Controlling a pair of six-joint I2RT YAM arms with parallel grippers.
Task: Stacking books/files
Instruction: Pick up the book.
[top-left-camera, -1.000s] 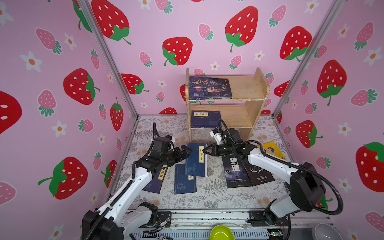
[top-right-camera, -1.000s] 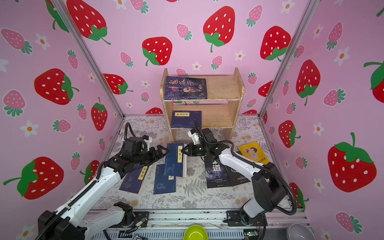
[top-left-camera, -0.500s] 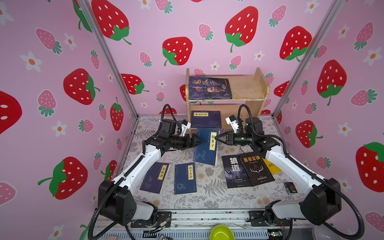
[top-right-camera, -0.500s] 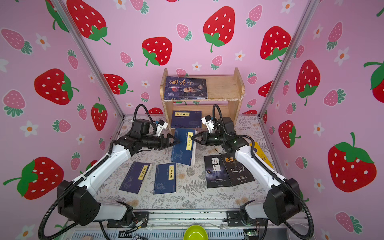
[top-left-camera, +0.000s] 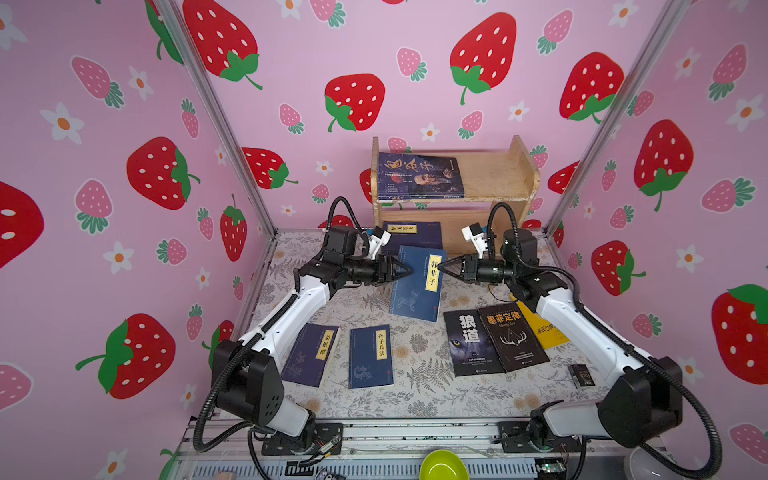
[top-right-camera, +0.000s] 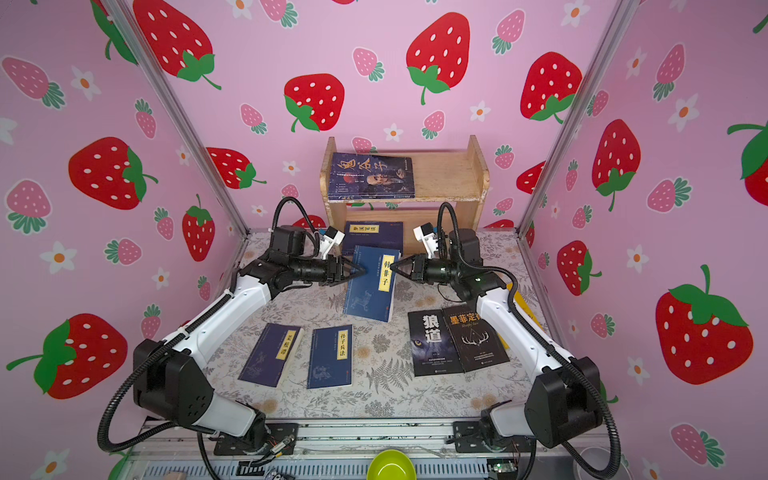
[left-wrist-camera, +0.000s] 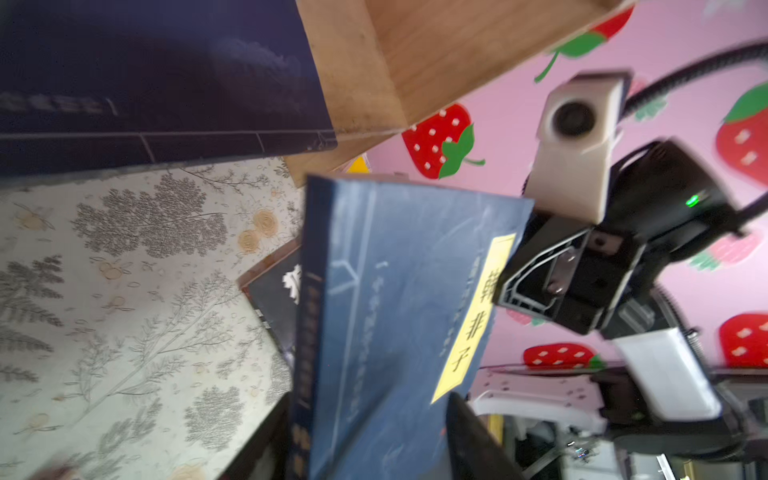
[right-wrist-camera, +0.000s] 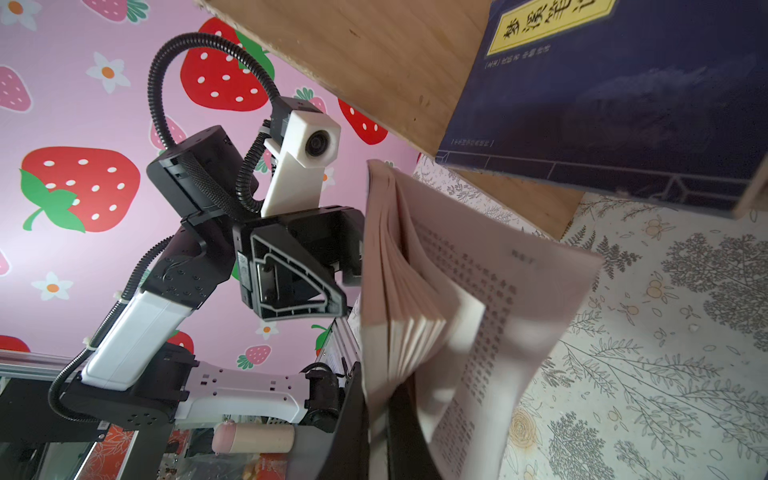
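The held blue book's pages fan out at my right gripper, so I need to open it, turn the book with my left gripper and grab its bottom end (top-left-camera: 415, 314).
A blue book (top-left-camera: 417, 286) with a yellow label hangs tilted above the table in front of the wooden shelf (top-left-camera: 494, 174). My left gripper (top-left-camera: 409, 272) is closing on its spine edge (left-wrist-camera: 307, 332). My right gripper (top-left-camera: 440, 266) is shut on its page edge, and the pages (right-wrist-camera: 457, 291) fan out. On the table lie a navy book (top-left-camera: 309, 353), a blue book (top-left-camera: 370, 355), two black books (top-left-camera: 471, 343) and a yellow one (top-left-camera: 544, 328), partly covered. A portrait book (top-left-camera: 419, 176) lies on the top shelf, a navy one (top-left-camera: 413, 235) on the lower.
Pink strawberry walls close in the table on three sides. A small black object (top-left-camera: 579, 376) lies by the right arm's base. A green bowl (top-left-camera: 442, 467) sits below the front rail. The shelf stands against the back wall behind the held book.
The right arm carried the blue book up from the table toward the shelf. The left gripper's jaws, wide apart half a second ago, are closing on the book's spine edge.
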